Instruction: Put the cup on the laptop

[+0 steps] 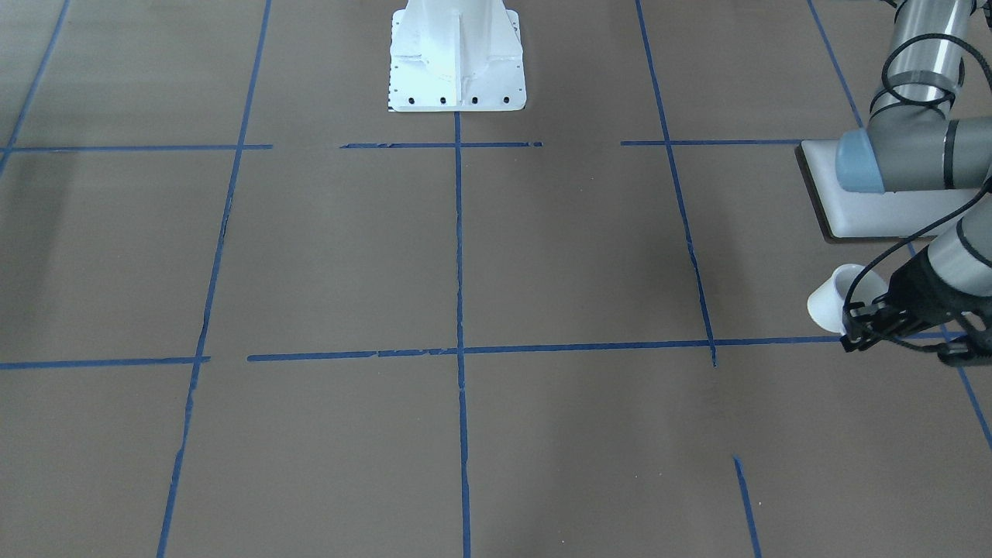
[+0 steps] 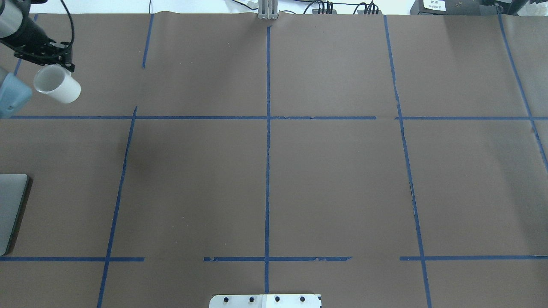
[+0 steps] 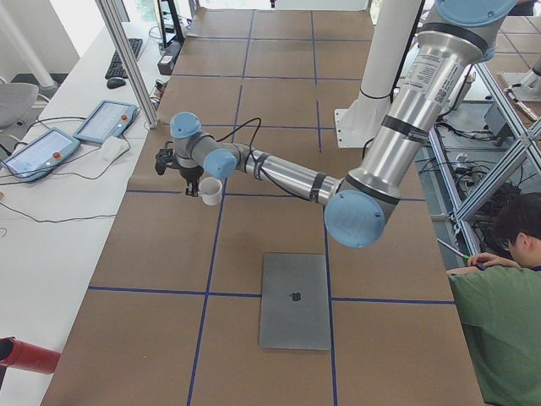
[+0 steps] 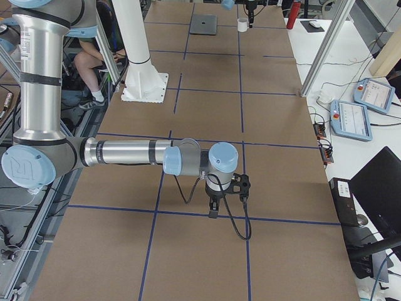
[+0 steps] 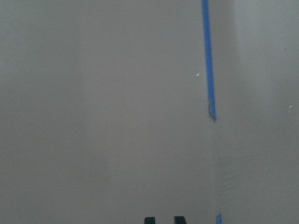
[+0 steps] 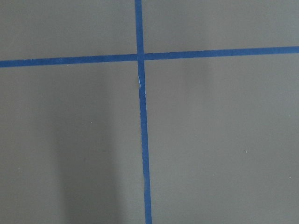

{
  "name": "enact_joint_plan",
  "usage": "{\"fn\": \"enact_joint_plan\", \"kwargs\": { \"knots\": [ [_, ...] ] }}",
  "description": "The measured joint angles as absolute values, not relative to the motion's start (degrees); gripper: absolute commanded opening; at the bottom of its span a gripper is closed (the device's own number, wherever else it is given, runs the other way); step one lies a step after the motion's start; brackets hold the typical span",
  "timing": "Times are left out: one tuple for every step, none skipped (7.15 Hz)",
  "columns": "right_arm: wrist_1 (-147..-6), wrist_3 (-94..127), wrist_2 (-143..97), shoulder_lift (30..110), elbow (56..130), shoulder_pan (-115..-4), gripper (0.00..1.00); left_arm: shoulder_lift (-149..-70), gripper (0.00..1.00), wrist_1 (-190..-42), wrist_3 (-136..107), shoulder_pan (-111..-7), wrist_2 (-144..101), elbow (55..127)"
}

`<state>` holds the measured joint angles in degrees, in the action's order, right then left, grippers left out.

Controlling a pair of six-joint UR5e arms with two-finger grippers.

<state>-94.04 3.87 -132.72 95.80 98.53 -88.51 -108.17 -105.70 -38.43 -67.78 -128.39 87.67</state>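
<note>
Next, my left gripper releases the white cup so that it is upright, close to the middle of the closed silver-grey laptop (image 1: 890,182).
The white cup (image 2: 58,84) hangs in the air at the table's far left, at the tip of my left gripper (image 2: 60,64), which is shut on it. The grip point is hidden. The cup also shows in the front view (image 1: 841,298) and the left view (image 3: 210,191). In the left wrist view only two dark fingertips (image 5: 149,220) show, close together, over bare table. The silver-grey laptop (image 3: 295,300) lies closed and flat, nearer the robot than the cup, and is cut off at the overhead view's left edge (image 2: 10,209). My right gripper (image 4: 213,212) points down over the table. I cannot tell whether it is open or shut.
Brown table with a blue tape grid. The white robot base (image 1: 457,70) stands at the middle of the near side. My left arm's elbow (image 1: 907,159) hangs over the laptop. A metal post (image 3: 127,59), teach pendants (image 3: 106,123) and a seated person (image 3: 499,288) are off the table.
</note>
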Motion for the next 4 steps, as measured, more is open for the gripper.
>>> {"fn": "enact_joint_plan", "kwargs": {
  "knots": [
    [-94.0,3.9,-132.7,95.8,98.5,-88.5,1.00,-101.0,0.00,-105.5,-36.2,-68.3,-128.4,92.5],
    [-94.0,3.9,-132.7,95.8,98.5,-88.5,1.00,-94.1,0.00,-105.8,-34.4,-68.7,-128.3,96.0],
    [-94.0,3.9,-132.7,95.8,98.5,-88.5,1.00,-87.9,0.00,-107.2,-33.9,-68.9,-128.2,98.3],
    [-94.0,3.9,-132.7,95.8,98.5,-88.5,1.00,-82.8,0.00,-110.0,-33.9,-69.0,-128.1,99.6]
  ]
}}
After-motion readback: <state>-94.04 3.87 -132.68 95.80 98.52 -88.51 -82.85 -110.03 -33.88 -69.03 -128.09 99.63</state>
